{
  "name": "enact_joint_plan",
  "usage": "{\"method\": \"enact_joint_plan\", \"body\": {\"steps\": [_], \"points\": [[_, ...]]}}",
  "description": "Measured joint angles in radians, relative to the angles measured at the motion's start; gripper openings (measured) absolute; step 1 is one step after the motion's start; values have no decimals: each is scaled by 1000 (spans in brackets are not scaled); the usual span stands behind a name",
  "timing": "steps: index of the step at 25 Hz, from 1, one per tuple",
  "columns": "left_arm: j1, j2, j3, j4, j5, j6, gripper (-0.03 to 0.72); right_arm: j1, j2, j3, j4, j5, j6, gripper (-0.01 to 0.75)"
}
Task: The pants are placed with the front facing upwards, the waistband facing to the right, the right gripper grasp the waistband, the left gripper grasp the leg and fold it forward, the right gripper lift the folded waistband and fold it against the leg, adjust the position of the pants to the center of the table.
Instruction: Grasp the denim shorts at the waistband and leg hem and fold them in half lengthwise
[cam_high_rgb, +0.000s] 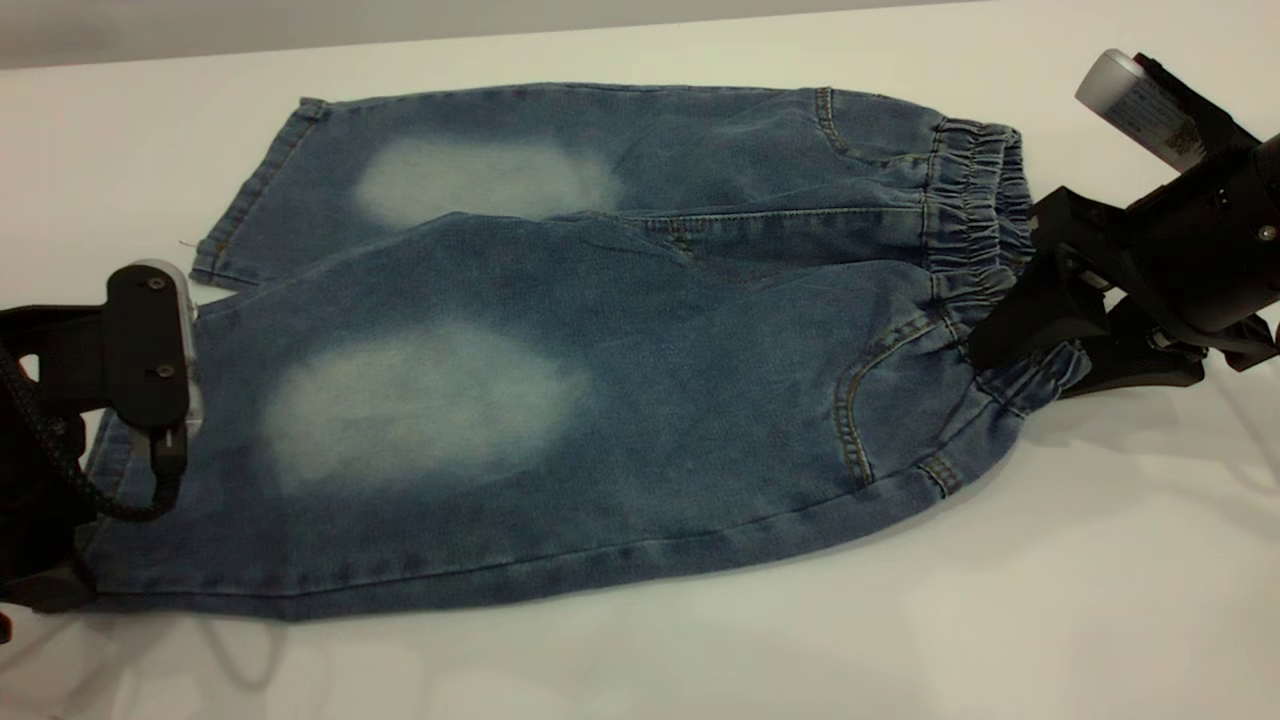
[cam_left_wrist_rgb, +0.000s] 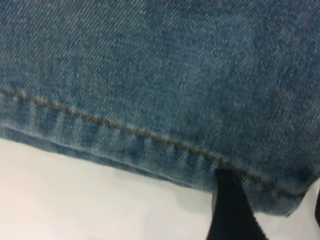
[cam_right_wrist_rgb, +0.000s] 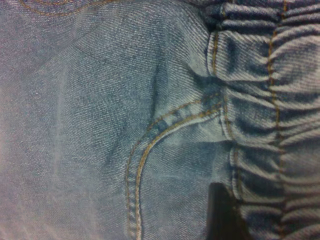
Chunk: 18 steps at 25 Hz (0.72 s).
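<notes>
My left fingers reach only the near leg's hem edge, so they should move farther in and pinch the hem's corner (cam_left_wrist_rgb: 281, 198) before folding.
The blue denim pants (cam_high_rgb: 600, 350) lie flat, front up, on the white table (cam_high_rgb: 1100, 560), waistband (cam_high_rgb: 975, 200) to the right and legs to the left. My right gripper (cam_high_rgb: 1075, 350) is at the near end of the waistband. One finger (cam_right_wrist_rgb: 220, 215) rests on top of the denim by the gathered elastic (cam_right_wrist_rgb: 270, 125), and the other sits low beside the bunched corner. My left gripper (cam_high_rgb: 75, 545) is at the near leg's hem (cam_left_wrist_rgb: 125, 135). Its fingers stand apart, one (cam_left_wrist_rgb: 227, 210) over the hem and one past the hem's corner.
A white wall edge (cam_high_rgb: 300, 30) runs behind the table's far side. Bare table (cam_high_rgb: 700, 650) stretches in front of the pants and to the right of the waistband. The far leg's hem (cam_high_rgb: 260, 180) lies untouched at the back left.
</notes>
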<state>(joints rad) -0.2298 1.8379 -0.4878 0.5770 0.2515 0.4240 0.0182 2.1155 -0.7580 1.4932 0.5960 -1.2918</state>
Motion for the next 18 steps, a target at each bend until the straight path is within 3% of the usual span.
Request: {"method": "enact_joint_plan", "body": {"steps": [18], "points": [[-1, 65, -4, -4, -38, 0, 367, 0, 0, 0, 0, 8, 0, 335]]}}
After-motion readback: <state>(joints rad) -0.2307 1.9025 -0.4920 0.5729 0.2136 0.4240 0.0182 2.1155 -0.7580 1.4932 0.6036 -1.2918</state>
